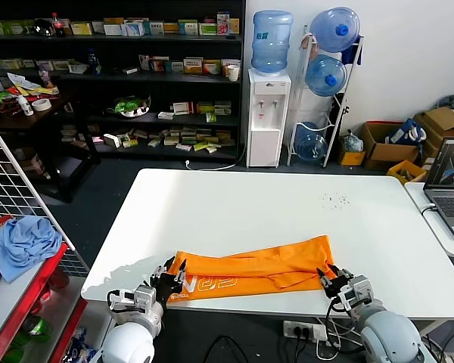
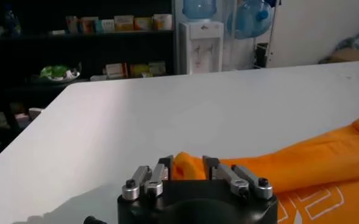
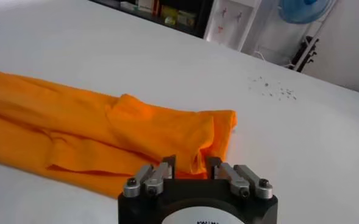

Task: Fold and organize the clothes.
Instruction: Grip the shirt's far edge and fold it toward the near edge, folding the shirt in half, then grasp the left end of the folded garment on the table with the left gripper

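Observation:
My left gripper has the lettered layer of the orange T-shirt outside its fingers, so it should open and take the layers together at the T-shirt's end (image 1: 185, 289) before folding it.
The bright orange T-shirt (image 1: 257, 271) lies folded into a long band along the front edge of the white table (image 1: 250, 204). White lettering (image 1: 212, 286) shows on its front left part. My left gripper (image 1: 172, 274) is at the band's left end, open around a bunched bit of the orange cloth (image 2: 188, 167). My right gripper (image 1: 331, 278) is at the right end, open around a fold of the shirt (image 3: 190, 165). The shirt also shows in the left wrist view (image 2: 313, 161) and in the right wrist view (image 3: 106, 131).
A light blue cloth (image 1: 26, 238) lies on a red rack to the left of the table, beside a wire grid (image 1: 15, 174). A laptop (image 1: 450, 185) stands on a side table at the right. Small dark specks (image 1: 334, 200) lie on the far right of the table.

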Available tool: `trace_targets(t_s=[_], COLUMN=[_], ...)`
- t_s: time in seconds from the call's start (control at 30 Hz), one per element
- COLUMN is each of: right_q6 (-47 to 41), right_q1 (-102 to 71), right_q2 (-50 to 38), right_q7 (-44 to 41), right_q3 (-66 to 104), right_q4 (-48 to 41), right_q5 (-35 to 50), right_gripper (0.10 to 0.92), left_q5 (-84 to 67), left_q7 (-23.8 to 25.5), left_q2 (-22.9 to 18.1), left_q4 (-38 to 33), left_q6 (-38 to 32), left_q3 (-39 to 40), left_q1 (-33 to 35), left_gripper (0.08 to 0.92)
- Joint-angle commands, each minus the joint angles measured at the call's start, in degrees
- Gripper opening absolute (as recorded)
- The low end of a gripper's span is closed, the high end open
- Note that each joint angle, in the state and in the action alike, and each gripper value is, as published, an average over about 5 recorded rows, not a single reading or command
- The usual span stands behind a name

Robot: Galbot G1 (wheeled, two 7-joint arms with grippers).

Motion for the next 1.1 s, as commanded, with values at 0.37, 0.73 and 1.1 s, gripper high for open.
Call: trace_targets(t_s=[0.37, 0.73, 1.1], right_q6=[-0.16, -0.47, -0.73], right_q1=[-2.17, -2.71, -3.08], right_q2=[0.49, 0.48, 0.57], right_q7=[0.07, 0.12, 0.15], right_q3=[-0.24, -0.23, -0.19], right_q4=[1.47, 2.31, 2.93], right_q5=[-0.76, -0.80, -0.80], right_gripper=[0.809, 0.823, 0.823], left_q5=[-15.85, -17.96, -16.92], left_q7=[-3.87, -4.49, -3.62], left_q2=[-1.96, -2.42, -2.11], left_q4=[2.86, 4.17, 2.51], left_q6=[3.90, 4.48, 4.35], left_q3=[-1.52, -1.57, -1.40], left_q1=[-0.90, -1.46, -1.02], left_gripper=[0.799, 0.803, 0.512])
